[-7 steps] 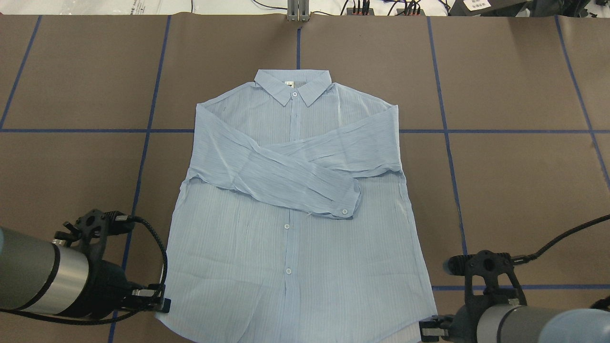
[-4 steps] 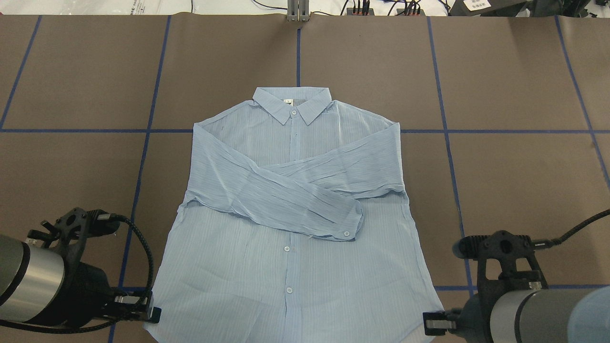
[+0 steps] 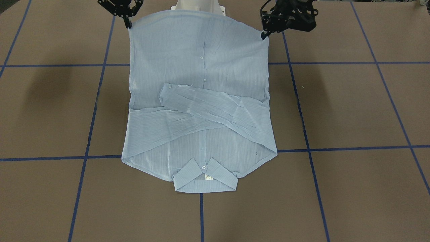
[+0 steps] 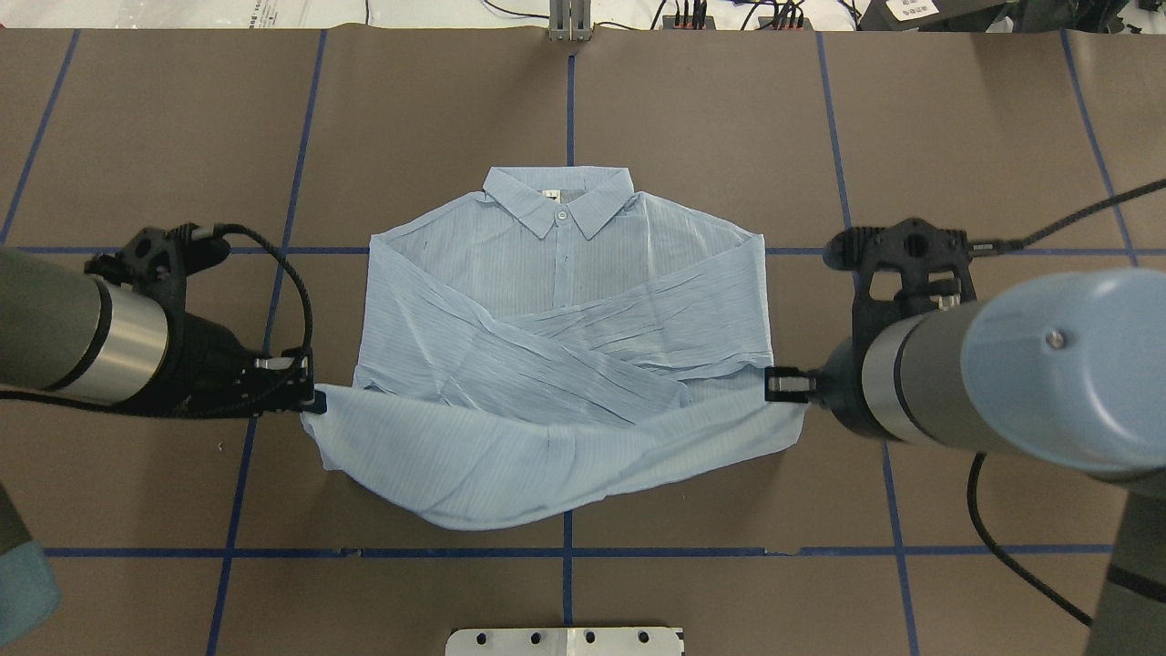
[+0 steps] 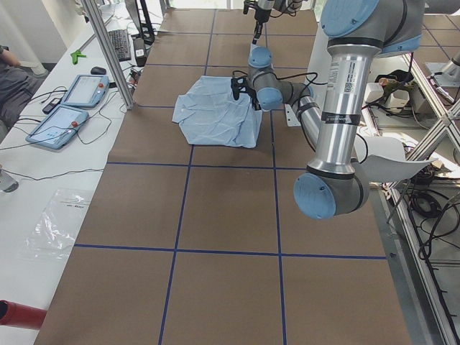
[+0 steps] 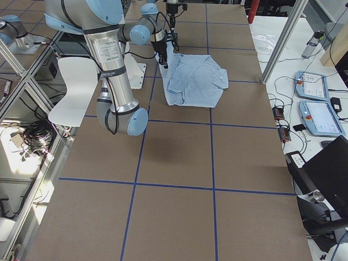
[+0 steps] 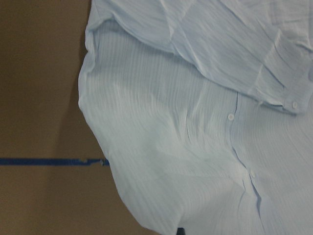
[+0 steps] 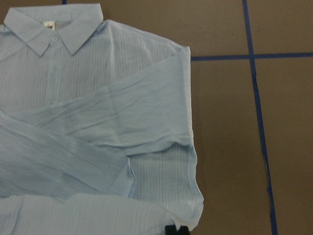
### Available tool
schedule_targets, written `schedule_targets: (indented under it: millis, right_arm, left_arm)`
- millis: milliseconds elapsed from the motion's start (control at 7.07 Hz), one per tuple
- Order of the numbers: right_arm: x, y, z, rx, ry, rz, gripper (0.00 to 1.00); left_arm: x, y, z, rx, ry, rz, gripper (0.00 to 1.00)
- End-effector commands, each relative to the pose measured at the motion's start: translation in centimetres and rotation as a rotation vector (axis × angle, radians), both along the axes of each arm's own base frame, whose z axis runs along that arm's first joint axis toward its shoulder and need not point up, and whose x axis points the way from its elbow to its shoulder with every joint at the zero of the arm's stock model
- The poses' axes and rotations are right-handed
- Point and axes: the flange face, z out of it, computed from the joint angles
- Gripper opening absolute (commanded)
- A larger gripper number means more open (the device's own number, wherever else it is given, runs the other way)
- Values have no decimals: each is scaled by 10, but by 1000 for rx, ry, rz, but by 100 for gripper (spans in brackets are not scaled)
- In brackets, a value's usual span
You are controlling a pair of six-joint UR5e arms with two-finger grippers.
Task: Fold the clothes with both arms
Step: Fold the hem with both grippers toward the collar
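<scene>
Next, my left gripper releases the hem corner on the shirt's outer shoulder (image 3: pixel 272 143), where the sleeve folds beside the blue tape.
The pale blue striped shirt (image 4: pixel 565 273) lies face up on the brown table, collar (image 4: pixel 557 196) far from me and sleeves crossed over the chest. My left gripper (image 4: pixel 310 399) is shut on the hem's left corner. My right gripper (image 4: pixel 776 384) is shut on the hem's right corner. Both hold the hem raised, and the lower cloth (image 4: pixel 510 465) sags between them. In the front-facing view the shirt (image 3: pixel 201 117) stretches up to the right gripper (image 3: pixel 128 24) and the left gripper (image 3: pixel 264 35). The wrist views show the cloth (image 7: pixel 186 147) (image 8: pixel 98 112) below.
Blue tape lines (image 4: pixel 273 552) grid the brown table cover. A white mounting plate (image 4: pixel 565 640) sits at the near edge. Tablets (image 5: pixel 61 122) and cables lie on a side table beyond the far edge, next to aluminium posts (image 6: pixel 283 43).
Both grippers have lifted and moved away from me toward the collar with the hem corners. The shirt's lower part has left the table and now hangs between them.
</scene>
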Motion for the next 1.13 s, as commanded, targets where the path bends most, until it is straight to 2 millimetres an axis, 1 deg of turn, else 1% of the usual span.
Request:
schedule_targets:
  millis: [0,141,283,424,565,707,848,990]
  right_arm:
    - [2,-73,17,22,-15,100,0]
    - [-2,-91,25,22,-18,115,0]
    - [-15,-104,36,22,-16,121,0]
    - [-35,-121,56,13,1,122,0]
    - [-43,-144,76,27,19,125,0]
    - [-45,-165,93,36,32,136,0]
    - [-57,-188,109,36,52,142,0]
    - [-78,-207,122,26,72,139,0]
  left_arm:
    - [-10,-51,-11,16,2,-98,0]
    - [-1,-67,-10,24,-17,-136,0]
    - [17,-87,-10,23,-38,-158,0]
    - [38,-112,-3,25,-76,-181,0]
    - [59,-135,11,68,-132,-175,0]
    - [78,-155,26,81,-180,-174,0]
    - [93,-172,36,103,-208,-169,0]
    - [106,-185,63,111,-221,-172,0]
